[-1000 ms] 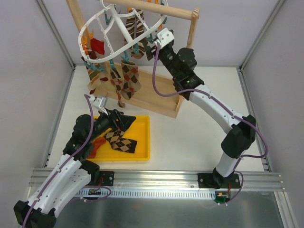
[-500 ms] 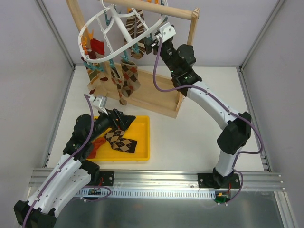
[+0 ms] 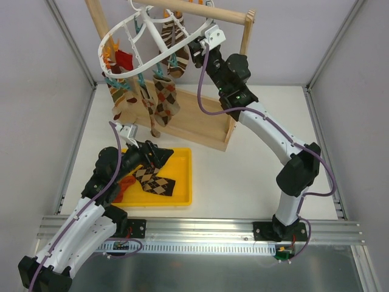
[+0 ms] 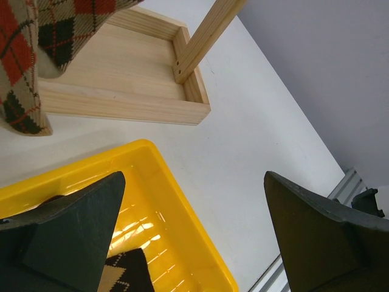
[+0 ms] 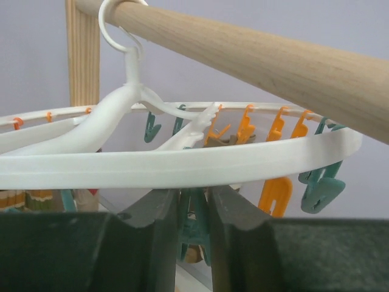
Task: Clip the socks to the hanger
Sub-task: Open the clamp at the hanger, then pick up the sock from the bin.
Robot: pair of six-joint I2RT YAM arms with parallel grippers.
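My left gripper is to go next to the orange-red sock in the yellow tray and grab its end [image 3: 130,180] beside the argyle sock.
The white hanger [image 3: 159,38] hangs from the wooden rail, with teal and orange pegs round its hoop [image 5: 182,163]. One orange-red sock [image 3: 124,59] is clipped at its left side. Another sock [image 3: 125,182] lies in the yellow tray [image 3: 185,182], partly under my left arm. My right gripper [image 3: 196,53] is at the hoop's right rim, just below it. Its fingers [image 5: 196,201] are shut on a teal peg [image 5: 197,230]. My left gripper [image 3: 160,156] hovers over the tray, wide open [image 4: 194,176] with nothing between the fingers.
Brown argyle socks [image 3: 164,97] dangle from the hanger over the wooden stand's base [image 3: 200,125]. Another argyle sock [image 3: 155,181] lies in the tray. The wooden rail [image 5: 273,61] passes just above the hoop. A stand post [image 4: 203,36] rises near the tray's far corner.
My right gripper rose a little towards the hoop and closed on a teal peg; the hoop shifted slightly. The left arm has not moved.
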